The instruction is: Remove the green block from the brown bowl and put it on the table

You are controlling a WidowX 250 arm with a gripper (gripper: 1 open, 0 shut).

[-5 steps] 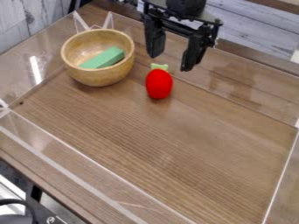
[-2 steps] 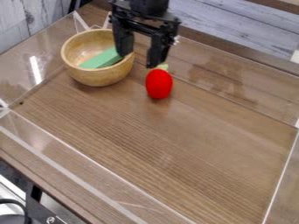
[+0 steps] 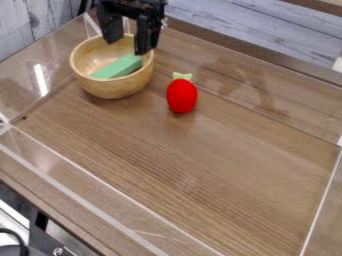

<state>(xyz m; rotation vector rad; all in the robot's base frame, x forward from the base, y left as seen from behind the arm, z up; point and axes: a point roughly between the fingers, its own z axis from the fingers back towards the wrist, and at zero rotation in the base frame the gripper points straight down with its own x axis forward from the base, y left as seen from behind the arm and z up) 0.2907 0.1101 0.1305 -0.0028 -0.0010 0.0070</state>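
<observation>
My gripper goes down into the brown bowl next. It should then close on the middle of the green block (image 3: 118, 66).
The mint green block (image 3: 118, 68) lies inside the tan wooden brown bowl (image 3: 96, 87) at the back left of the table (image 3: 201, 170). My gripper (image 3: 128, 38) hangs open just above the bowl's far rim, its two black fingers (image 3: 144, 36) spread with nothing between them. The fingertips are above and slightly behind the block, not touching it.
A red strawberry-like toy (image 3: 182, 94) stands to the right of the bowl. Clear raised edges (image 3: 40, 120) run around the tabletop. A grey plank wall runs behind the table at the back.
The open gripper has travelled left from above the red toy to over the bowl. The block, bowl and toy have stayed in place.
</observation>
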